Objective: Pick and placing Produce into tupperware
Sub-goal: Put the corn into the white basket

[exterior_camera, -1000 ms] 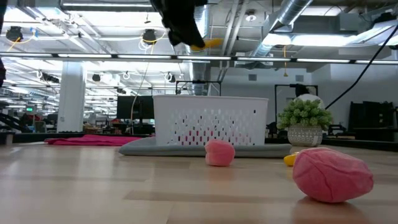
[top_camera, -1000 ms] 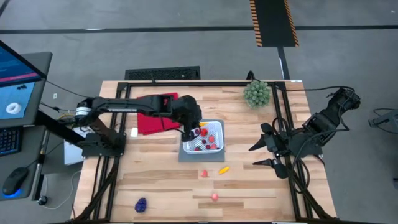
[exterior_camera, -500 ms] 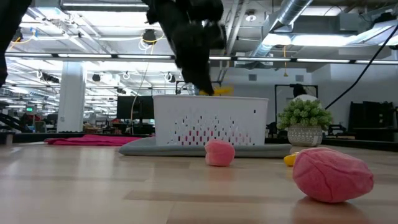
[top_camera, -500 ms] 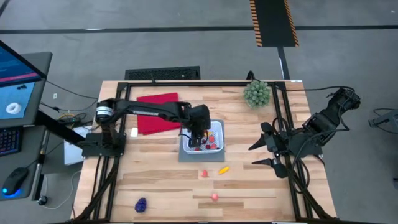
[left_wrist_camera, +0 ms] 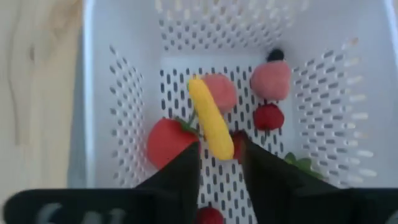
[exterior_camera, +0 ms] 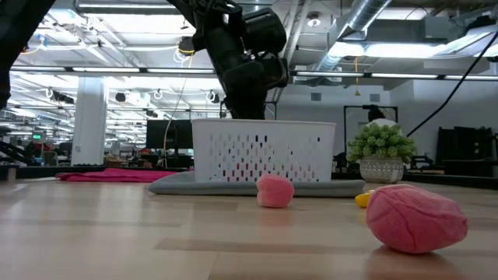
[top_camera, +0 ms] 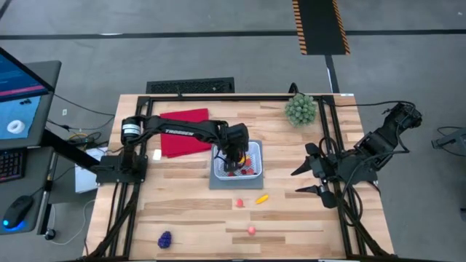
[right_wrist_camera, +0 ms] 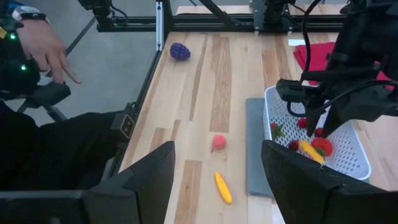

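Note:
The middle of the yellow-orange piece [top_camera: 262,198] [right_wrist_camera: 223,188], lying loose next to the grey mat, should be gripped next by my right gripper.
The white tupperware [top_camera: 258,156] stands on a grey mat near the table's middle, with several red and pink produce pieces inside. My left gripper [left_wrist_camera: 219,155] reaches down into it, open. A long yellow piece [left_wrist_camera: 210,124] lies on the other pieces, its near end between the fingertips. In the low view the container wall [exterior_camera: 264,152] hides the fingertips. Loose on the table are a pink piece [top_camera: 238,203], a yellow-orange one [top_camera: 261,198], another pink one [top_camera: 251,230] and the purple grapes [top_camera: 165,239]. My right gripper [top_camera: 300,182] waits open at the right. My left gripper's fingers [left_wrist_camera: 186,171] stand on either side of the yellow piece's near end [left_wrist_camera: 221,148], coming from above and slanting down along it. A thin gap shows on each side, and I cannot tell whether they touch it. The piece rests on the produce below.
A red cloth [top_camera: 182,135] lies left of the container, and a green spiky plant [top_camera: 301,109] stands at the far right. The grey mat [top_camera: 218,182] sticks out under the container. A person's hand [right_wrist_camera: 50,50] shows beyond the table's edge in the right wrist view.
My left gripper has come down from above the rim into the tupperware, shifting toward the table's right, and has tipped steeper. The yellow piece it carried has sunk below the rim with it and now lies on the produce inside.

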You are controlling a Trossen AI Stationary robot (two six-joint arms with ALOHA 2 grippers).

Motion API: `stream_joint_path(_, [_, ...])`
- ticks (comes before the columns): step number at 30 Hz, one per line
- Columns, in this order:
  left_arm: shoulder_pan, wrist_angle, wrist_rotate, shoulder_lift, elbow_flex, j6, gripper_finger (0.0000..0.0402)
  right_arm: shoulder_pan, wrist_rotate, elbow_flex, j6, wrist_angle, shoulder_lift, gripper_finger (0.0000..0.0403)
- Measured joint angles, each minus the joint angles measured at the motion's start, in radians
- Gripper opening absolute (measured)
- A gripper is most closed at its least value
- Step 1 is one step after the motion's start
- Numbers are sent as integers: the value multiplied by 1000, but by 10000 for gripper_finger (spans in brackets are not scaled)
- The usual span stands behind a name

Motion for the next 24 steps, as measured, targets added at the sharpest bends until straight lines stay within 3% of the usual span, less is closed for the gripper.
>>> stream_joint_path(3, [0, -13, -12, -1, 0, 0, 149, 0, 0, 0, -1, 0, 3, 264])
stream_joint_path(7, [-15, -31, -132, -3, 0, 53, 200, 2, 0, -5, 0, 7, 9, 265])
stream_joint_path(13, [-31, -17, -174, -120, -1, 65, 234, -8, 94, -80, 2, 12, 25, 265])
stream_joint_path(18, [-33, 46, -112, -276, 0, 23, 238, -39, 159, -115, 6, 2, 35, 265])
stream_joint_path(24, [-64, 45, 107, -478, -29, -20, 238, -62, 123, -114, 26, 22, 33, 265])
